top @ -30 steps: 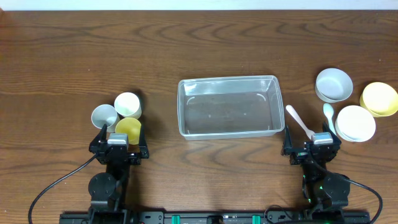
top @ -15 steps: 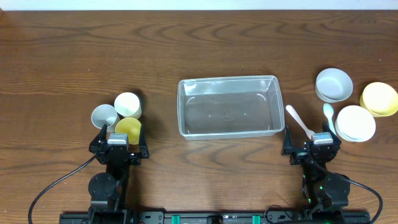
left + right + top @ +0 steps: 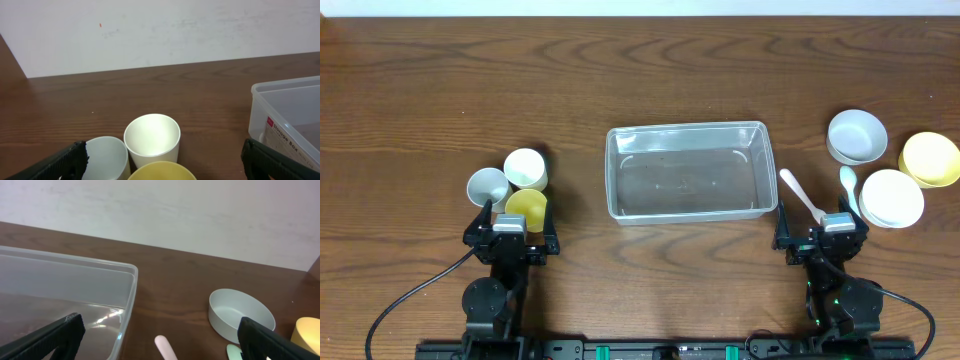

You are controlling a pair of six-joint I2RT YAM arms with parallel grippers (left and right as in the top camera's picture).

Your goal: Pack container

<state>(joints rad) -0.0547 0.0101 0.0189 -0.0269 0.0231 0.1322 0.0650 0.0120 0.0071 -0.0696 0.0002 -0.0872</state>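
Note:
Next, I need to close my left gripper on the yellow cup's rim (image 3: 545, 204) (image 3: 193, 175), on the side that faces the clear plastic container.
The clear plastic container (image 3: 688, 170) stands empty at the table's middle; its wall shows in the left wrist view (image 3: 287, 115) and the right wrist view (image 3: 65, 285). Three cups stand at the left: grey (image 3: 488, 186), white (image 3: 526, 168), yellow (image 3: 527, 209). At the right are a grey bowl (image 3: 857, 136), a yellow bowl (image 3: 930, 158), a white bowl (image 3: 891, 197), a pink fork (image 3: 800, 195) and a pale green spoon (image 3: 848, 183). My left gripper (image 3: 510, 228) is open just in front of the yellow cup (image 3: 161, 171). My right gripper (image 3: 823, 232) is open just in front of the pink fork (image 3: 167, 349).
Bare wood lies beyond the container up to a white wall (image 3: 160, 30). The arm bases stand at the table's front edge.

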